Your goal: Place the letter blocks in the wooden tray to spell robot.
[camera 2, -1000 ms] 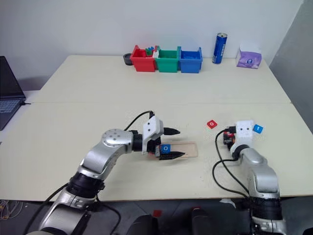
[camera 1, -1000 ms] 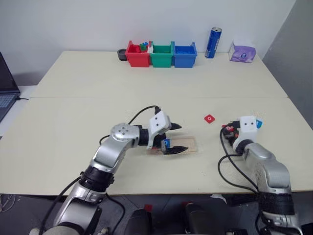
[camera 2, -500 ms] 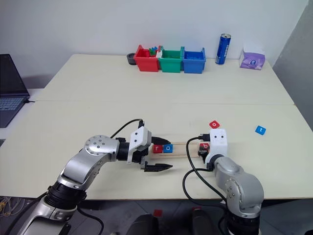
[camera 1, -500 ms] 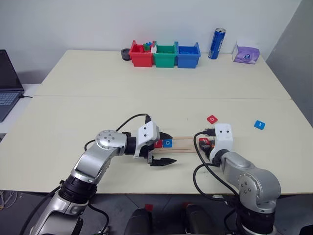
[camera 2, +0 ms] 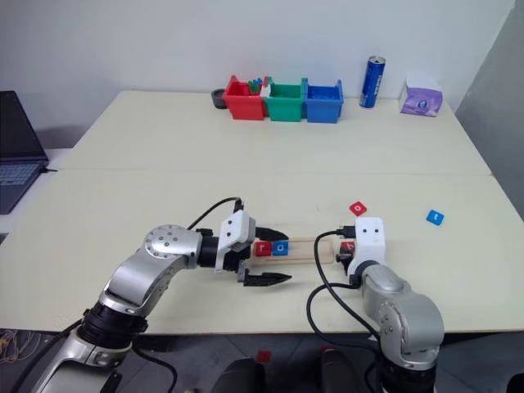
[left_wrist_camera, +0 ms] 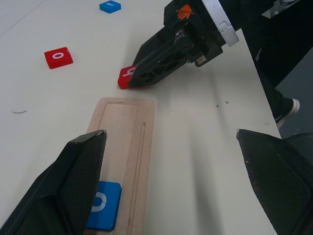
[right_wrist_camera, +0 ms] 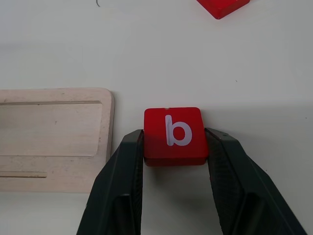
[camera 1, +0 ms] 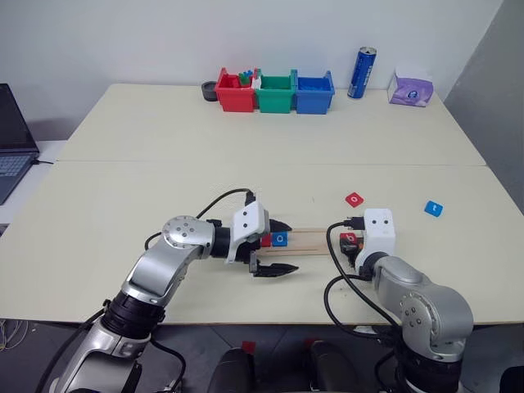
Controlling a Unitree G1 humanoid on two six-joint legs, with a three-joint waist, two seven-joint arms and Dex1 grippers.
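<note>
My right gripper's finger covers the side of the red "b" block that must meet the blue "o". Next, I open, turn and take the block by its near and far edges [right_wrist_camera: 173,109].
The wooden tray [camera 1: 309,239] lies at the table's middle front, with a red "r" block [camera 1: 265,240] and a blue "o" block [camera 1: 281,239] side by side at its left end. My left gripper [camera 1: 291,247] is open, one finger on each side of that end of the tray. My right gripper [right_wrist_camera: 174,142] is shut on a red "b" block [right_wrist_camera: 173,128], on the table just off the tray's right end [right_wrist_camera: 54,132]. A red "o" block [camera 1: 354,199] and a blue "t" block [camera 1: 433,209] lie loose on the table beyond it.
Red [camera 1: 232,92], green [camera 1: 274,92] and blue [camera 1: 312,92] bins stand in a row at the far edge, with a blue can [camera 1: 362,72] and a purple tissue pack [camera 1: 411,88] to their right. A laptop [camera 1: 10,147] sits off the left side.
The camera has shifted. My right gripper has carried the red "b" block left, from near the blue "t" block to the tray's right end. My left gripper has drawn back off the blue "o" block.
</note>
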